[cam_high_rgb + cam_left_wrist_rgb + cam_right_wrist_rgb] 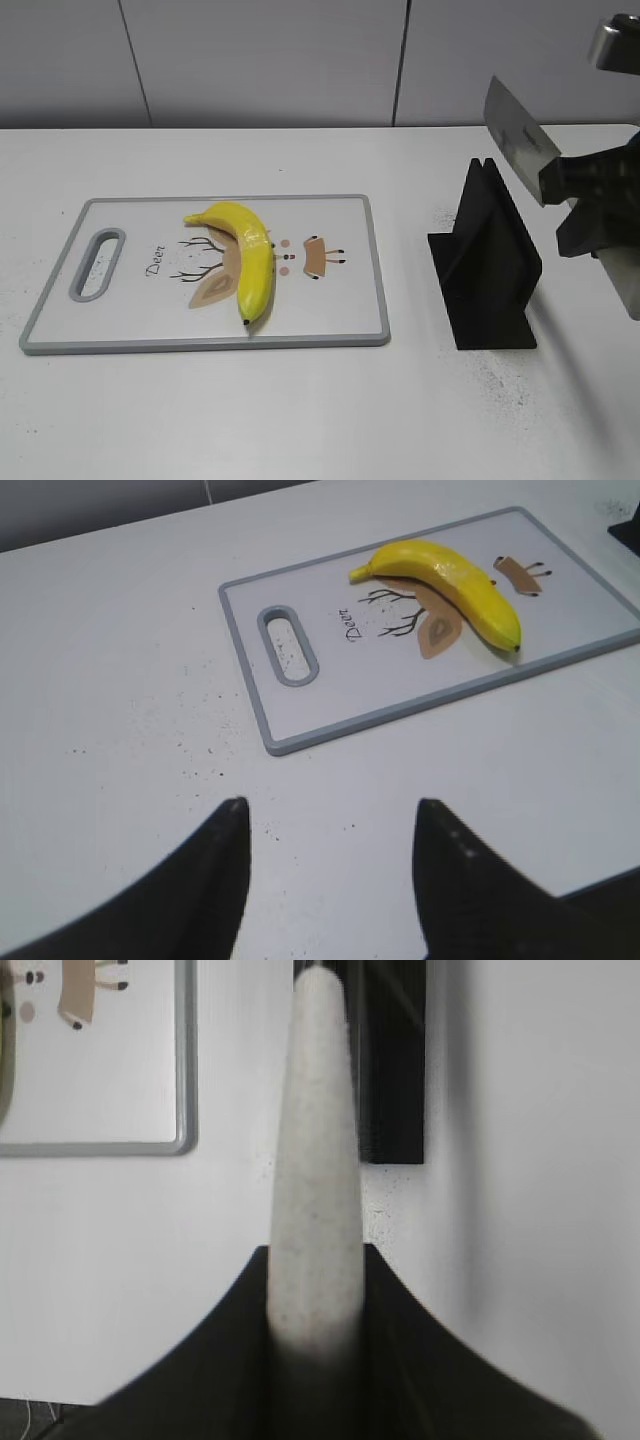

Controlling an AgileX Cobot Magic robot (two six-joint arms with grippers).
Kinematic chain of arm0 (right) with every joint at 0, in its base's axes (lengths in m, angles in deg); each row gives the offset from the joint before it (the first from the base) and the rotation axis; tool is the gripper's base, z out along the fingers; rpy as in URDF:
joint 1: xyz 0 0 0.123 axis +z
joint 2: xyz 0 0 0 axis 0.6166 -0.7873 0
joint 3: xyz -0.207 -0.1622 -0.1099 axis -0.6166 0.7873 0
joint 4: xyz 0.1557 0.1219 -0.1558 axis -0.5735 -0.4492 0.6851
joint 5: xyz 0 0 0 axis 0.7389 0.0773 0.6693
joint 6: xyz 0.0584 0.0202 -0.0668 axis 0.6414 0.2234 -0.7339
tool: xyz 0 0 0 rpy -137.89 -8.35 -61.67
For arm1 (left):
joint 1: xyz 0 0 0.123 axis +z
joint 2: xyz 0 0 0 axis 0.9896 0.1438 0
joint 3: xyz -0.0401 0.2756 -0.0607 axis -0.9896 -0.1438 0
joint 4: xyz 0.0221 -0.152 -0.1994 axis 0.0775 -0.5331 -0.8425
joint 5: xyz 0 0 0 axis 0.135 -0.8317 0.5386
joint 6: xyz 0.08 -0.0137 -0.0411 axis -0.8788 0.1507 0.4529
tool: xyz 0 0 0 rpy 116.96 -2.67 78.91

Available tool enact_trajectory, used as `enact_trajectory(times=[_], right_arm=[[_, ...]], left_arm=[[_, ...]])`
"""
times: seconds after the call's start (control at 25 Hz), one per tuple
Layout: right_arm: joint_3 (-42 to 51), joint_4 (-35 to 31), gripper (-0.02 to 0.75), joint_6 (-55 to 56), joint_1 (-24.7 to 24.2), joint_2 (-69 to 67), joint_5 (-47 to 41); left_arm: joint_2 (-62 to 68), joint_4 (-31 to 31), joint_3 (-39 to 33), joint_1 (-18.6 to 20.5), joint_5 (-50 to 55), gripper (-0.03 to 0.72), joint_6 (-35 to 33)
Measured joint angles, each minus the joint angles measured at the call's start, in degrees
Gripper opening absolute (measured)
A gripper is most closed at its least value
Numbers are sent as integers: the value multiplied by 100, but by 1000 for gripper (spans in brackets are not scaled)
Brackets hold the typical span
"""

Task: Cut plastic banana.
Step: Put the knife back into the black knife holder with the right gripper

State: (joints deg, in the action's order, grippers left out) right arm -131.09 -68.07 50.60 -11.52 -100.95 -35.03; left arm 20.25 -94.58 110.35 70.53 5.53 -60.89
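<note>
My right gripper will release the knife in the slot [511, 212] between the upright plates of the black knife stand. The knife is in the air just above the stand.
The plastic banana [250, 255] is bright yellow and curved. It lies on the white, grey-rimmed cutting board [340, 300], and both show in the left wrist view: banana [455, 575], board [300, 720]. My right gripper [585, 190] is shut on a knife by its pale speckled handle [315, 1160]. It holds the blade [515, 135] in the air just above the black knife stand [485, 265], right of the board. My left gripper [330, 815] is open and empty over bare table, short of the board's handle end. It is out of the exterior view.
The cutting board has a grey slot handle [97, 263] at its left end and a deer drawing under the banana. The knife stand [395, 1060] stands between the board's corner [120, 1110] and the right arm. A grey wall runs behind the white table.
</note>
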Motion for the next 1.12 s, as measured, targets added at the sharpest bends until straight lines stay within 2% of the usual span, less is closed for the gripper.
enact_trajectory(times=[1.12], right_arm=[[0, 54, 160, 284, 0, -1319, 451]], left_arm=[[-26, -40, -39, 0, -40, 499, 19]])
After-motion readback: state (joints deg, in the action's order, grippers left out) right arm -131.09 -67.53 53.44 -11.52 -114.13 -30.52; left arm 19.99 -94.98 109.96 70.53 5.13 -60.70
